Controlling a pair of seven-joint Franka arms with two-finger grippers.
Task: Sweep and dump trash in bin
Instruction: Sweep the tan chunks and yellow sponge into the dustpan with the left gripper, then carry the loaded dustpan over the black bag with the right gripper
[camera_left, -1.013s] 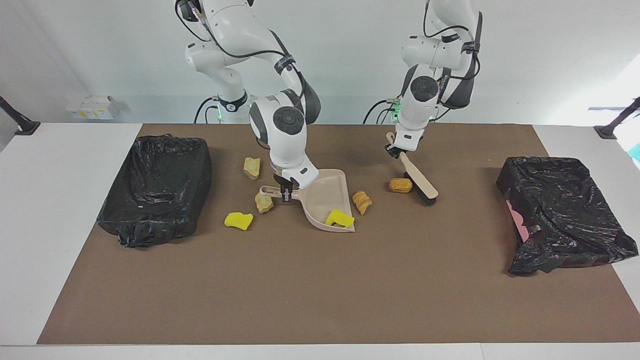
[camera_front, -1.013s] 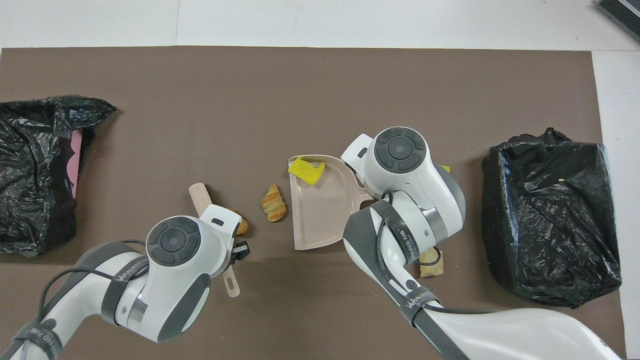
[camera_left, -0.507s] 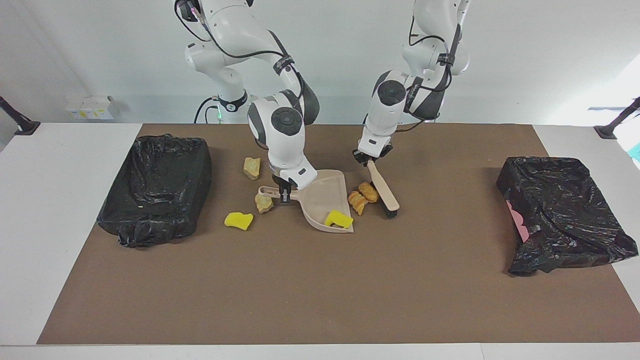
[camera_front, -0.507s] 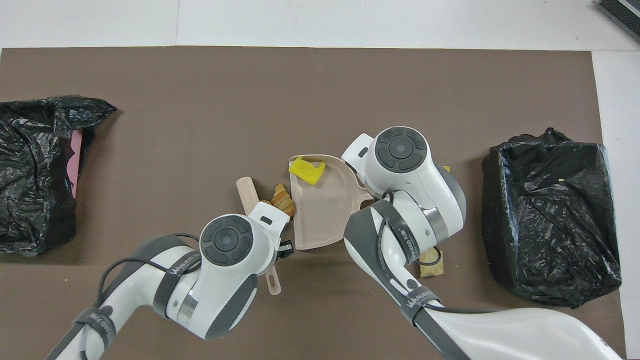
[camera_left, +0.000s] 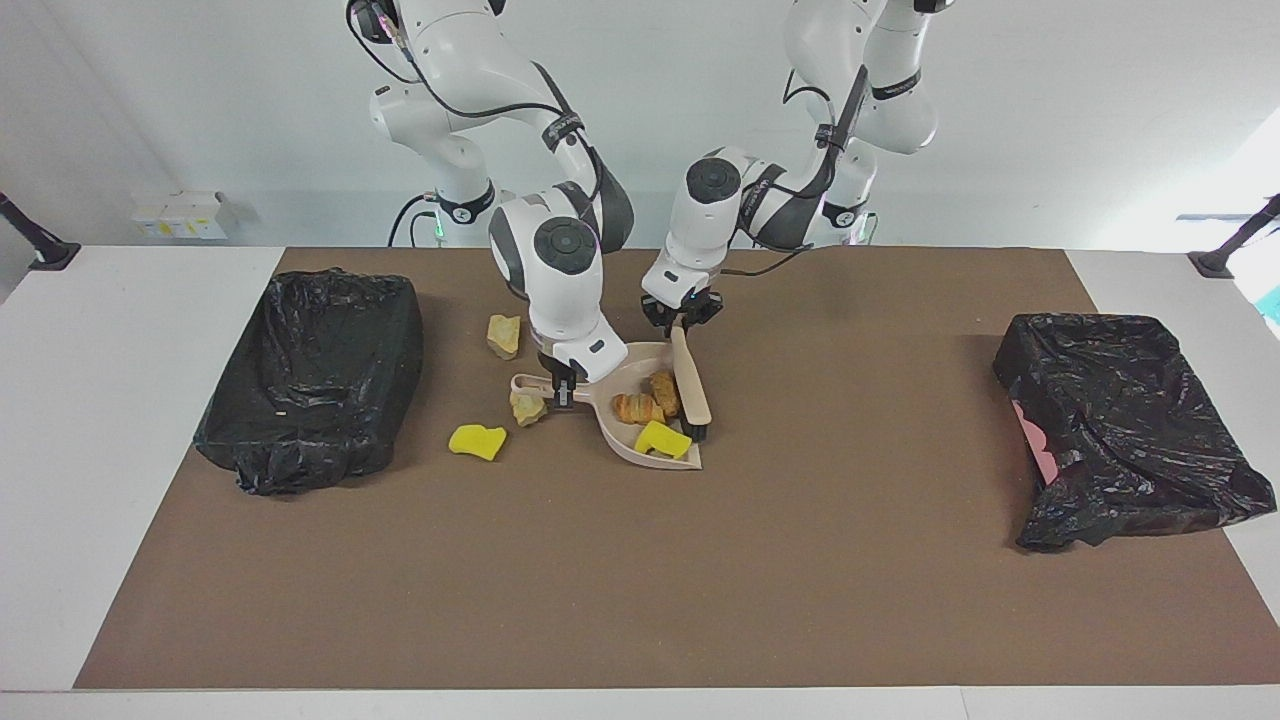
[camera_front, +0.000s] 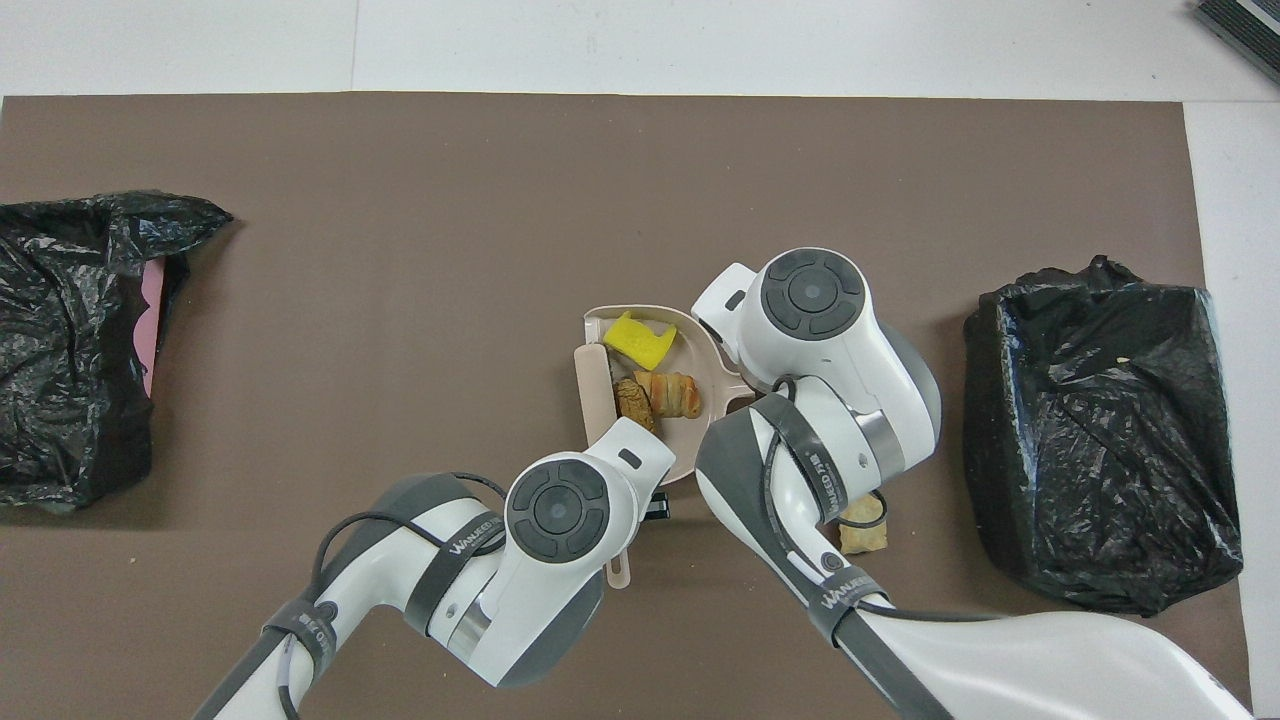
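Note:
Next, I release the beige brush, its bristles now at the pan's mouth, from my left gripper on the brown mat, just nearer my arms than the beige dustpan (camera_front: 595, 578).
My right gripper (camera_left: 566, 388) is shut on the handle of the beige dustpan (camera_left: 632, 362), which rests on the mat. In the pan lie a yellow sponge piece (camera_left: 663, 438) (camera_front: 640, 340), a croissant-like lump (camera_left: 637, 407) (camera_front: 675, 393) and a brown lump (camera_left: 664, 390) (camera_front: 632, 398). My left gripper (camera_left: 683, 322) is shut on the beige brush (camera_left: 692, 385) (camera_front: 592, 385), whose bristles stand at the pan's mouth. More trash lies on the mat toward the right arm's end: two tan lumps (camera_left: 504, 335) (camera_left: 527, 406) and a yellow sponge (camera_left: 477, 441).
A bin lined with a black bag (camera_left: 315, 375) (camera_front: 1100, 430) stands at the right arm's end of the brown mat. A second black-bagged bin (camera_left: 1125, 425) (camera_front: 70, 340) stands at the left arm's end, with pink showing at its side.
My left arm swept the brush toward the dustpan, pushing the brown lump and the croissant-like lump into it. The dustpan shifted slightly in my right gripper.

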